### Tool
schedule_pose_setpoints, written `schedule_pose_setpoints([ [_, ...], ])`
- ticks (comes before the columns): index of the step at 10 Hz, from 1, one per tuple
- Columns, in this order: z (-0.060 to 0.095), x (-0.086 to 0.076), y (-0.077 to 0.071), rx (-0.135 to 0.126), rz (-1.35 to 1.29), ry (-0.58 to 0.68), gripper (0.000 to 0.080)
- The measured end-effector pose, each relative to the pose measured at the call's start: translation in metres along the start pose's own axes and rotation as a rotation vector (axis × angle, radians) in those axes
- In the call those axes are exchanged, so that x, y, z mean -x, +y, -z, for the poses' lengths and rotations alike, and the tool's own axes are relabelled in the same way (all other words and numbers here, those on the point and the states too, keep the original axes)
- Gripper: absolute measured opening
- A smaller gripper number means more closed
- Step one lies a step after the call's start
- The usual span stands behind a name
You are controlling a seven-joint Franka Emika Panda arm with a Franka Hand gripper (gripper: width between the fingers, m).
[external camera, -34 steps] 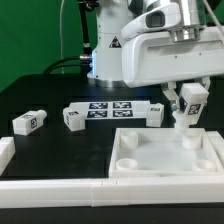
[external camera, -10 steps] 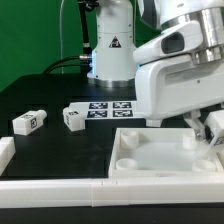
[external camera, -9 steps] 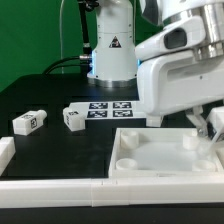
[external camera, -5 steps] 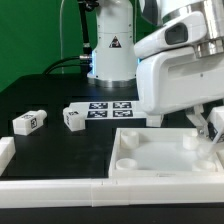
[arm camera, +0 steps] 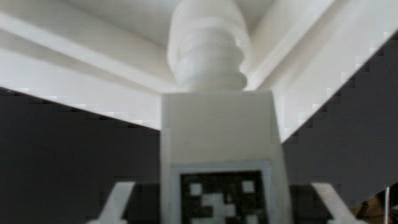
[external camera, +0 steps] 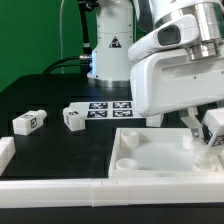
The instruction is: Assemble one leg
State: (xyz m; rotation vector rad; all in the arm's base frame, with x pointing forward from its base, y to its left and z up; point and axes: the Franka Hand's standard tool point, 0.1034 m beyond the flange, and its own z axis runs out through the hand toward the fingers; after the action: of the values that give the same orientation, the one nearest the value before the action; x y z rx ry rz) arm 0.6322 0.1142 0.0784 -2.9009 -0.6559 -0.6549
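Next, my gripper needs to straighten the leg it holds and lower it into the tabletop's corner socket [external camera: 200, 164] [arm camera: 208, 20], next to the front rail; it's too early to release it.
My gripper [external camera: 206, 130] is shut on a leg [external camera: 213, 128], a stubby white block with a tag. It holds the leg tilted over the near right corner of the white tabletop [external camera: 160, 171]. In the wrist view the leg [arm camera: 221, 130] runs away from the gripper [arm camera: 222, 205], with its threaded end pointing at the tabletop [arm camera: 80, 50]. The fingertips [arm camera: 121, 200] show low on each side of the leg. The near right corner socket is mostly hidden behind the hand. Two more legs [external camera: 27, 122] [external camera: 72, 118] lie on the black table at the exterior view's left.
The marker board [external camera: 110, 108] lies at the back middle. A white rail [external camera: 60, 188] runs along the front edge, with a white block [external camera: 5, 152] at its left end. The robot base [external camera: 110, 50] stands behind, against a green backdrop.
The hand came down from above the corner socket and moved to the exterior view's right. In the last half second the wrist turned, so the leg's tag now shows at the right edge.
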Motion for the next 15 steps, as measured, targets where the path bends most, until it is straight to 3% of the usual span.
schedule_pose_setpoints([
  [2,-0.001,0.0,0.004,0.015,0.006,0.028,0.0285],
  [3,0.0,-0.002,0.008,0.035,0.01,0.068,0.0285],
  [7,-0.001,-0.003,0.004,0.035,0.011,0.077,0.0285],
  [11,-0.007,0.007,-0.005,0.03,0.018,0.075,0.0285],
  [15,-0.006,0.015,-0.002,0.075,0.01,0.164,0.0285],
])
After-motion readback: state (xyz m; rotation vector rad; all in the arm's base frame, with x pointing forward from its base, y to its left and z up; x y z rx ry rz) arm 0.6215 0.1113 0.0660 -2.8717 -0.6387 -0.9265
